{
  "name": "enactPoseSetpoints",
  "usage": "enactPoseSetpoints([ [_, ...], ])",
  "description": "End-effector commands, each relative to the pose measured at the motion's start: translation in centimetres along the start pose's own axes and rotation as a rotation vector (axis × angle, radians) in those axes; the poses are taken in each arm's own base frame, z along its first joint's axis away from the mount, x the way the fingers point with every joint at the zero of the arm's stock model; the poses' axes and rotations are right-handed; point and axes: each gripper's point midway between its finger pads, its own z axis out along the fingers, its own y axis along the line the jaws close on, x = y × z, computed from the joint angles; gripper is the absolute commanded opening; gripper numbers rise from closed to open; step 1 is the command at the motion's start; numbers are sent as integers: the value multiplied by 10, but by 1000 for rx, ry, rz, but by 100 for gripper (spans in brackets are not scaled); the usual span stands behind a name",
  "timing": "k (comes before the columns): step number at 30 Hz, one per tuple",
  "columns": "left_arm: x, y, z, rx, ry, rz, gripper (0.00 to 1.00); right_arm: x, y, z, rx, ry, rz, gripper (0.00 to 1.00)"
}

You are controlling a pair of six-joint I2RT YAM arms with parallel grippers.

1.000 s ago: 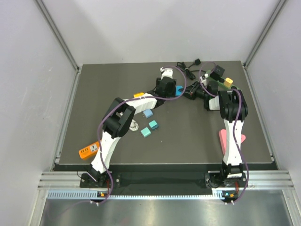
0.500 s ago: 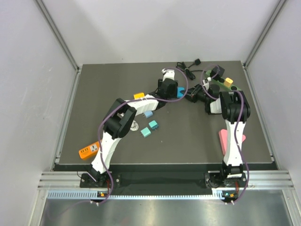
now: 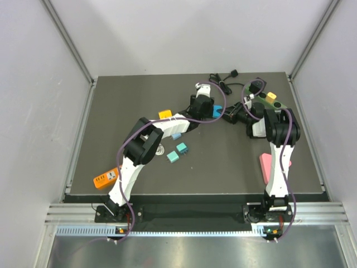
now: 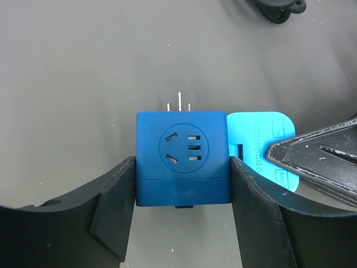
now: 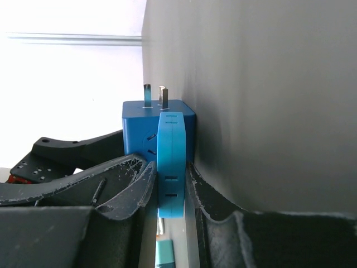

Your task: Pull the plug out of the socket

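Next, I let my left gripper release the dark blue cube adapter on the table (image 3: 179, 110), beside the yellow block that is under my left arm.
A dark blue cube adapter (image 4: 182, 159) with an outlet face and three bare prongs sits between my left gripper's (image 4: 182, 190) pads, which press on both its sides. A flat light blue plug piece (image 4: 254, 139) is joined to the cube's right side. My right gripper (image 5: 170, 184) is shut on that light blue piece (image 5: 170, 162), next to the cube (image 5: 136, 125). In the top view both grippers meet at the blue pieces (image 3: 216, 110) at the back middle of the table. A green power strip (image 3: 266, 103) lies behind the right arm and is mostly visible.
A yellow block (image 3: 271, 96) and a black plug (image 3: 256, 86) sit on the strip, with a black cable coil (image 3: 223, 82) behind. Small teal and blue cubes (image 3: 177, 152), an orange adapter (image 3: 106, 178) and a pink piece (image 3: 268, 164) lie nearer.
Both arms have shifted a little to the right together. The two blue pieces stay joined and held.
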Motion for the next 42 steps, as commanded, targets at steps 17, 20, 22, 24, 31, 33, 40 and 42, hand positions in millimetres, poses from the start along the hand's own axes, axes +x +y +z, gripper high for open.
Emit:
enactPoseSetpoints([
  [17,18,121,-2,-374,73,97,0,-42,-3,-47,76,-129,-100,0],
  [20,17,124,-3,-389,72,110,0,-38,-6,-51,89,-130,-105,0],
  [22,15,125,-3,-394,66,110,0,-38,-6,-56,95,-138,-106,0],
  [24,16,126,-2,-397,70,120,0,-37,-8,-61,96,-146,-95,0],
  [31,15,125,-5,-390,62,127,0,-37,1,-64,49,-153,-98,0],
  [33,15,124,-4,-380,62,128,0,-36,12,-60,12,-137,-111,0],
  [40,18,119,-2,-346,77,120,0,-27,34,-54,-19,-116,-157,0],
  [42,21,119,-1,-340,94,118,0,-20,37,-51,-3,-99,-171,0],
])
